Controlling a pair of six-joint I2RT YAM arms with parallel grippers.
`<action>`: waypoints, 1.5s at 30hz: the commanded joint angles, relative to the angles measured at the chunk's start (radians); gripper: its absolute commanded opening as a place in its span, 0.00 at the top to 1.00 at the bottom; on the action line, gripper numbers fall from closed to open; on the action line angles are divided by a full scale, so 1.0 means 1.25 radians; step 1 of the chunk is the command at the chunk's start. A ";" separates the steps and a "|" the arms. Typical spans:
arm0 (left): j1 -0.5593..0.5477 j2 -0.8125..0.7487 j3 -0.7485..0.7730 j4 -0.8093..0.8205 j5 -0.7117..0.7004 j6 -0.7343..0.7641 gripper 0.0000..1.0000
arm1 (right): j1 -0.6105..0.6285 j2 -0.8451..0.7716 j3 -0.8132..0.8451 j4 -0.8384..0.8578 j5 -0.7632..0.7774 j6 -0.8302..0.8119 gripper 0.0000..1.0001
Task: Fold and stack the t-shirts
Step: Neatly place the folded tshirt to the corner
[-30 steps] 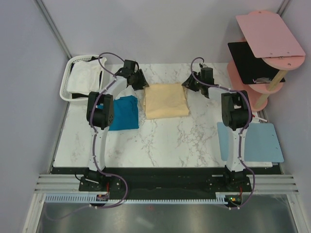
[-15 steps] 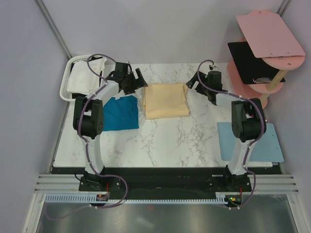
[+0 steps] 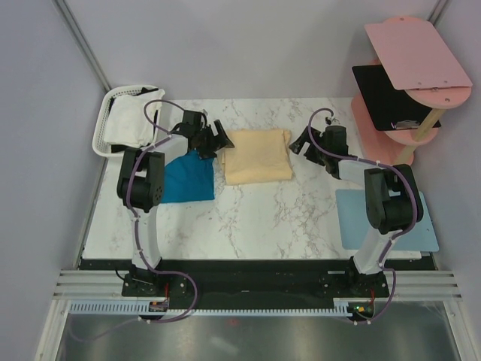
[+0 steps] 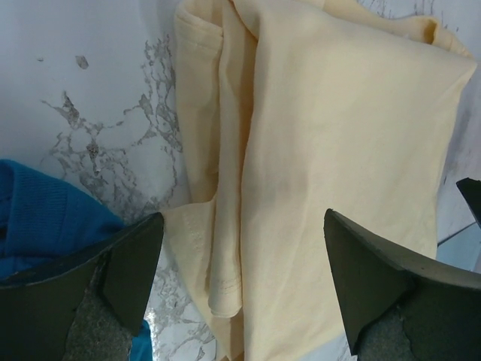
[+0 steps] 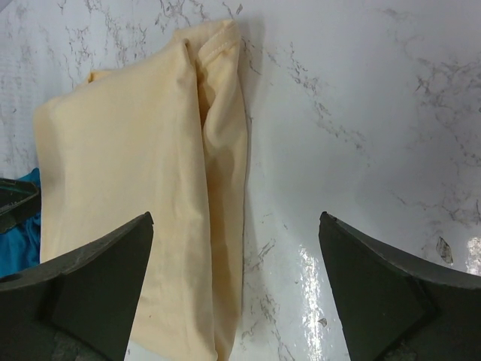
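Note:
The cream t-shirt goes on top, so next my left gripper grabs the middle of the cream t-shirt's edge (image 3: 225,155) (image 4: 224,274) beside the teal t-shirt.
A pale cream t-shirt (image 3: 258,156) lies folded in a rectangle on the marble table, also shown in the left wrist view (image 4: 331,150) and the right wrist view (image 5: 128,188). A teal t-shirt (image 3: 188,177) lies folded to its left, with an edge showing in the left wrist view (image 4: 41,222). A white t-shirt (image 3: 129,122) sits in the basket. My left gripper (image 3: 219,138) (image 4: 242,218) is open over the cream shirt's left edge, holding nothing. My right gripper (image 3: 300,142) (image 5: 236,218) is open over the shirt's right edge and bare marble, also empty.
A white slotted basket (image 3: 104,113) stands at the back left corner. A flat light-blue mat (image 3: 398,222) lies at the right, partly under the right arm. A pink tiered shelf (image 3: 409,71) stands at the back right.
Both grippers have opened wide and moved from the cream shirt's far corners a little nearer along its sides. Both arms' elbows have swung outward. The shirts have not moved.

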 commanded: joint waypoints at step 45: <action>0.081 -0.306 -0.018 -0.419 -0.053 0.129 0.98 | -0.002 -0.094 -0.155 0.053 -0.125 0.033 0.02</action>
